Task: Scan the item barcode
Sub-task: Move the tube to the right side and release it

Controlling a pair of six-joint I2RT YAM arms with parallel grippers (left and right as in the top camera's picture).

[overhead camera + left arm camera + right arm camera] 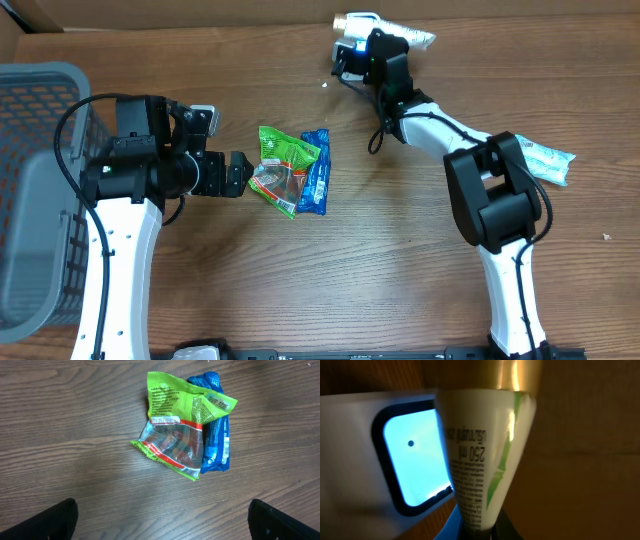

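The robot's right gripper needs to release the white tube on the table point(517, 137) along the outward left side of the pale packet.
My right gripper point(365, 52) is at the far back of the table, shut on a white tube point(485, 455) with green print and a gold cap point(515, 372). In the right wrist view the tube's middle is pinched between the fingers of this gripper point(485, 532). The tube is held over the back part of a white scanner with a lit blue window point(412, 457). In the overhead view the tube point(395, 30) points right, past the gripper. My left gripper point(240, 175) is open, just left of a green snack packet point(285, 165), with nothing between its fingers point(40, 522).
The green packet point(175, 430) lies partly over a blue packet point(217, 435) mid-table. A grey basket point(40, 100) stands at the left edge. A pale packet point(548, 162) lies to the right, behind the right arm's base. A cardboard box point(30, 15) is at the back left.
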